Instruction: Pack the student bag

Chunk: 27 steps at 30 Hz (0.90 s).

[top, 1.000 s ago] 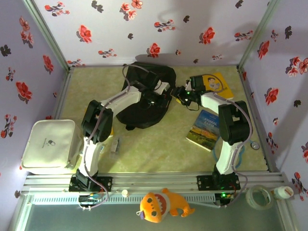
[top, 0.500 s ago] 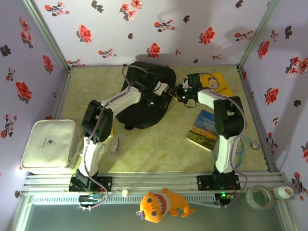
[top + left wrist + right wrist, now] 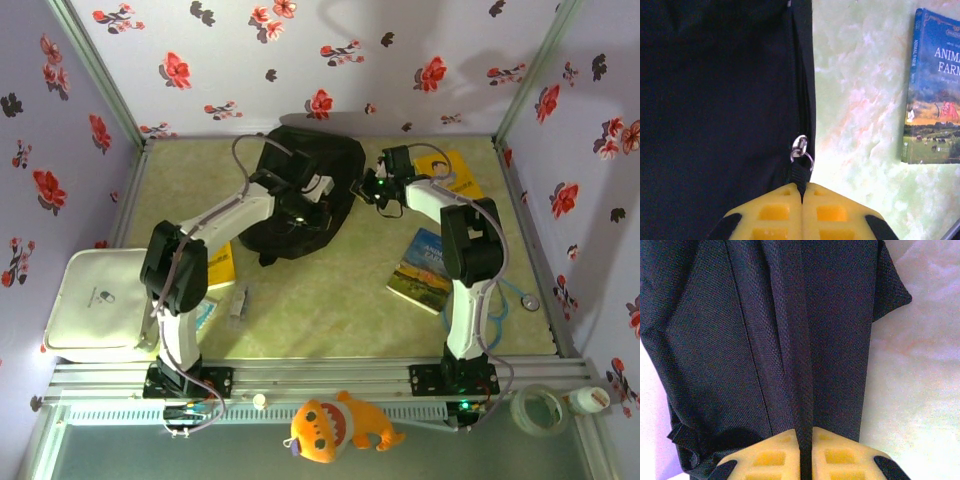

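Note:
My right gripper is holding the bag's edge far from the zip pull tab. It should take the bag's edge nearer the tab (image 3: 811, 95) before my left gripper pulls any further.
The student bag (image 3: 300, 170), a black fabric backpack, lies at the back middle of the table. My left gripper (image 3: 318, 203) sits over its right side. In the left wrist view that gripper (image 3: 801, 187) is shut on the bag's black zip pull tab (image 3: 800, 174), just below a metal ring (image 3: 801, 148) on the zip line of the bag (image 3: 715, 100). My right gripper (image 3: 358, 188) is at the bag's right edge. In the right wrist view it (image 3: 806, 432) is shut on a narrow fold of the bag's fabric (image 3: 805, 365).
An "Animal Farm" book (image 3: 425, 270) (image 3: 935, 90) lies right of centre and a yellow book (image 3: 455, 175) at the back right. A white hard case (image 3: 100, 300) sits at the left with another yellow book (image 3: 220, 265) beside it. An orange plush toy (image 3: 335, 425) and a tape roll (image 3: 540, 408) rest on the front rail.
My right gripper has moved left to the bag's edge and shut on its fabric. The left arm's elbow swung left while its gripper stayed shut. The bag kept nearly the same shape and place.

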Each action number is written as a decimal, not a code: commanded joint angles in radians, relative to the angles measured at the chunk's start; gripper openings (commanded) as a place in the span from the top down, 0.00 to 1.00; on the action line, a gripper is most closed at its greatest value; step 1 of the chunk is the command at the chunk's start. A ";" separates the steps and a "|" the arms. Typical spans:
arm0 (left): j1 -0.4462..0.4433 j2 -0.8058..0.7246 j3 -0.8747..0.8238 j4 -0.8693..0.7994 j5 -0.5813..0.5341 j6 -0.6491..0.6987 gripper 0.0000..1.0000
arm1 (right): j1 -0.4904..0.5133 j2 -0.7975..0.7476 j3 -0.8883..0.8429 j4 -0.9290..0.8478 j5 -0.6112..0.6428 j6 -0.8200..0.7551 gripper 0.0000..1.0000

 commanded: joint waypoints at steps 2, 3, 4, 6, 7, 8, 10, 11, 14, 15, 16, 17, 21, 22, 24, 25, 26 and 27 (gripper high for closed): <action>0.010 -0.095 -0.080 -0.084 -0.012 -0.018 1.00 | -0.026 0.043 0.042 -0.012 0.116 -0.032 0.90; 0.010 -0.107 -0.089 -0.089 -0.018 -0.014 1.00 | -0.027 0.044 0.046 -0.014 0.117 -0.034 0.90; 0.010 -0.117 -0.098 -0.094 -0.029 -0.010 1.00 | -0.028 0.047 0.052 -0.016 0.117 -0.036 0.90; 0.014 -0.134 -0.107 -0.108 -0.038 0.004 1.00 | -0.029 0.049 0.060 -0.020 0.117 -0.043 0.89; 0.017 -0.143 -0.114 -0.110 -0.039 0.010 1.00 | -0.028 0.049 0.066 -0.024 0.113 -0.045 0.88; 0.019 -0.146 -0.119 -0.108 -0.039 0.014 1.00 | -0.029 0.048 0.070 -0.037 0.110 -0.044 0.86; 0.020 -0.142 -0.115 -0.098 -0.036 0.022 1.00 | -0.025 0.020 0.068 -0.069 0.087 -0.028 0.76; 0.020 -0.135 -0.105 -0.092 -0.034 0.022 1.00 | -0.021 -0.010 0.050 -0.077 0.084 -0.023 0.66; 0.019 -0.105 -0.061 -0.066 -0.016 0.017 1.00 | -0.005 -0.126 -0.049 -0.094 0.097 0.011 0.50; 0.019 -0.095 -0.046 -0.058 -0.010 0.015 1.00 | -0.004 -0.156 -0.079 -0.091 0.090 0.027 0.48; 0.016 -0.084 -0.029 -0.049 -0.001 0.013 1.00 | -0.001 -0.199 -0.131 -0.076 0.070 0.068 0.44; 0.015 -0.073 -0.015 -0.039 0.007 0.010 1.00 | 0.000 -0.231 -0.168 -0.057 0.052 0.104 0.42; 0.008 -0.042 0.008 0.012 0.069 -0.009 1.00 | 0.025 -0.357 -0.354 0.066 -0.002 0.269 0.36; 0.008 -0.032 0.009 0.032 0.096 -0.019 1.00 | 0.037 -0.386 -0.394 0.095 -0.007 0.305 0.34; 0.006 -0.016 0.015 0.062 0.143 -0.038 1.00 | 0.055 -0.433 -0.444 0.119 -0.017 0.345 0.31; 0.002 -0.006 0.022 0.072 0.159 -0.046 1.00 | 0.061 -0.452 -0.459 0.120 -0.020 0.355 0.30; -0.003 0.003 0.027 0.079 0.169 -0.050 1.00 | 0.066 -0.469 -0.471 0.121 -0.018 0.361 0.28; -0.008 0.009 0.030 0.084 0.172 -0.051 1.00 | 0.068 -0.481 -0.475 0.114 -0.014 0.361 0.28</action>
